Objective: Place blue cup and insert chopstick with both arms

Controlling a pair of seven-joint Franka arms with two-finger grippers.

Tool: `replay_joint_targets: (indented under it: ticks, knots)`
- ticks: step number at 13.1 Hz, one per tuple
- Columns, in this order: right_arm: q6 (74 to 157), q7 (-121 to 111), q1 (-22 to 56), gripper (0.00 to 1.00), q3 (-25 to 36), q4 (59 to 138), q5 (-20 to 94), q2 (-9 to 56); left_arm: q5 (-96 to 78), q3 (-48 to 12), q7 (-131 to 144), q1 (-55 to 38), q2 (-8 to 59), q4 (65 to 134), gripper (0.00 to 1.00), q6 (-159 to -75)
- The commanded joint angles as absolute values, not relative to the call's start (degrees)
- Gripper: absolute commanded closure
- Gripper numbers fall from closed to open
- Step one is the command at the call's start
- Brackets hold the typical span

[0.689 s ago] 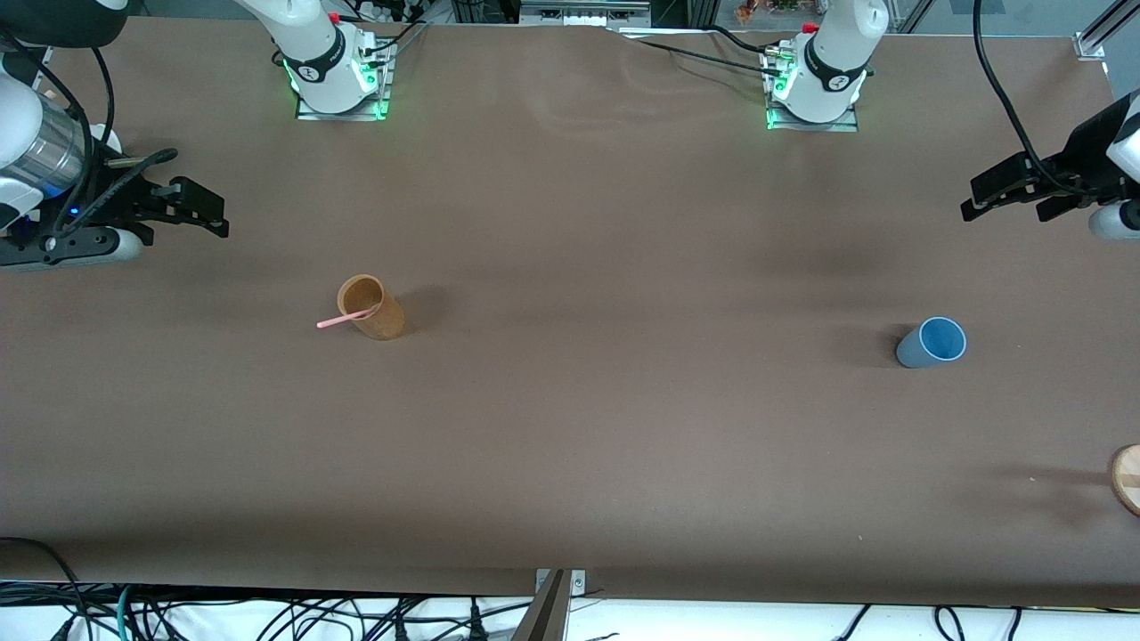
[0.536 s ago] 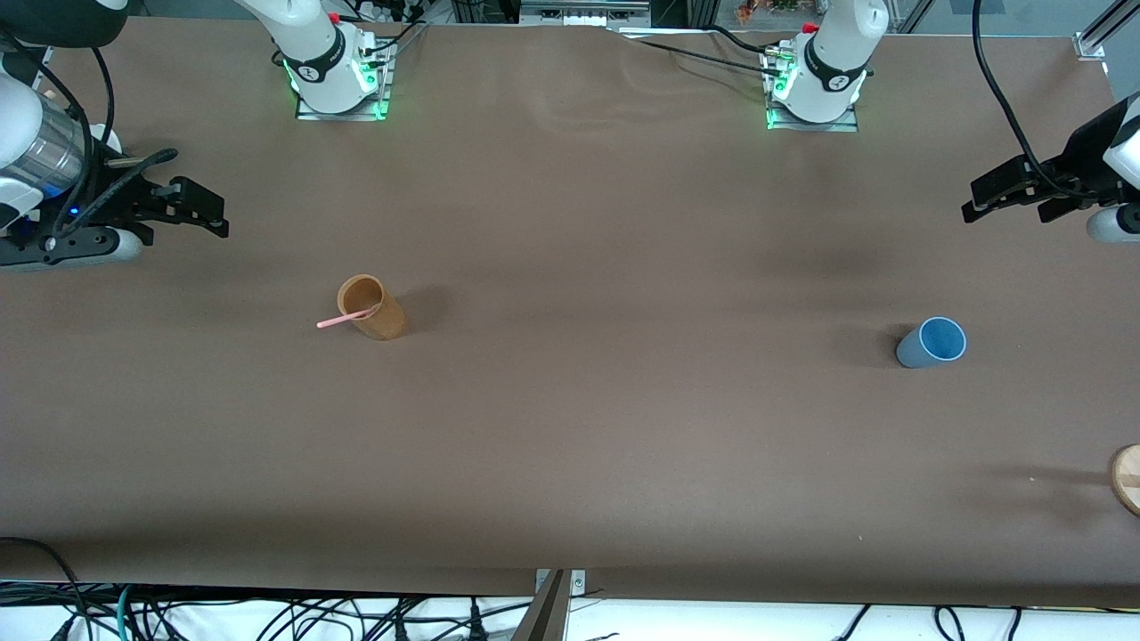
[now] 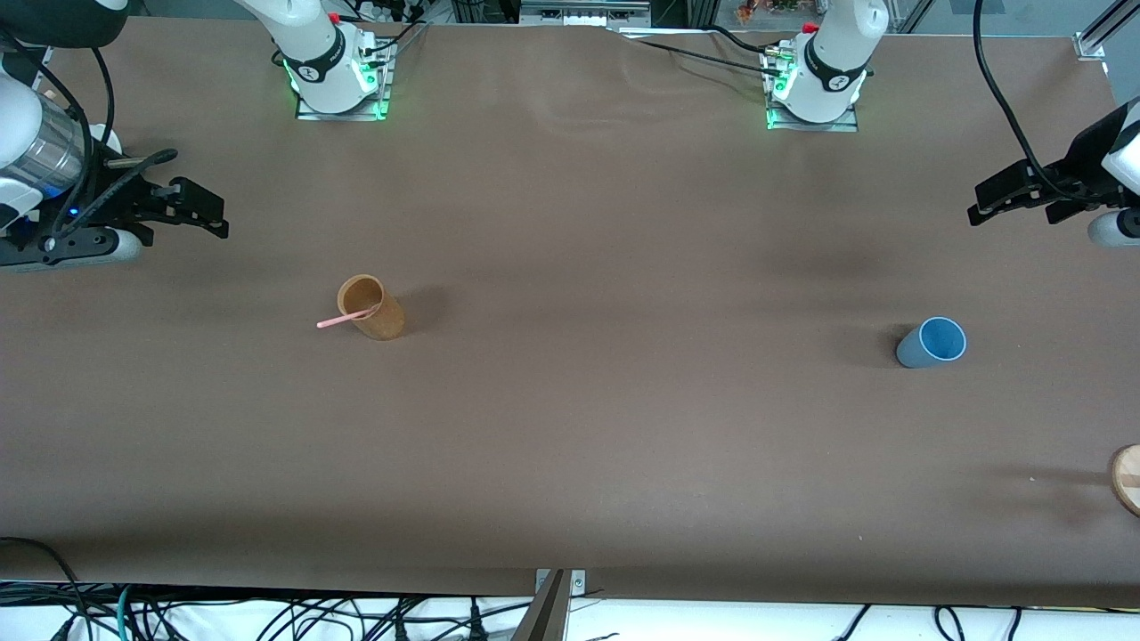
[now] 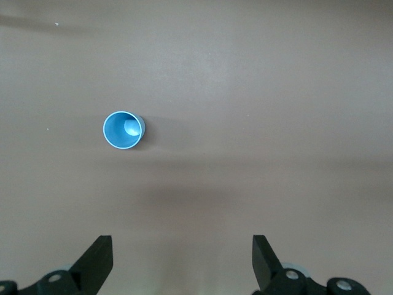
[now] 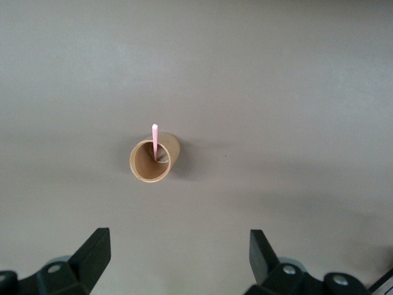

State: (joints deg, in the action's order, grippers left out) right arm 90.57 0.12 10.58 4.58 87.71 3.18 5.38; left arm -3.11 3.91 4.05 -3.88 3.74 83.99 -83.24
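Next, my right gripper grabs the upper end (image 3: 337,320) (image 5: 155,134) of the pink chopstick, where it pokes out above the tan-brown holder's rim.
The blue cup (image 3: 932,343) stands upright and empty on the brown table toward the left arm's end; it also shows in the left wrist view (image 4: 123,129). The pink chopstick (image 3: 344,318) leans in the tan-brown holder (image 3: 371,307) toward the right arm's end, its tip poking over the rim; both show in the right wrist view, chopstick (image 5: 155,140) and holder (image 5: 153,158). My left gripper (image 3: 1011,200) is open and empty, high over the table's end. My right gripper (image 3: 203,211) is open and empty, high over its end.
A round wooden disc (image 3: 1127,478) lies at the table's edge at the left arm's end, nearer the front camera than the blue cup. The arm bases (image 3: 334,71) stand on the side of the table farthest from the camera. Cables hang below the near edge.
My left gripper has shifted slightly outward toward its end of the table. The right arm, cup, holder and chopstick have not moved.
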Motion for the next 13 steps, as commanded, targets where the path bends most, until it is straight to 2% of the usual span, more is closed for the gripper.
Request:
replay_joint_targets:
  ticks: [1,9,13]
  knots:
    - [92.36,0.53,10.72,0.0,4.04,87.89,3.78,6.06,-1.85,3.52,4.57,-4.13,3.96,83.58,0.0,-83.06]
    - [109.14,11.67,15.38,0.0,4.04,89.46,6.06,18.71,-1.93,3.52,4.66,-4.39,3.96,83.58,0.0,-83.06]
    - [120.04,13.1,16.35,0.0,3.96,98.5,6.06,19.42,-1.93,3.52,4.66,-4.48,3.96,83.58,0.0,-82.97]
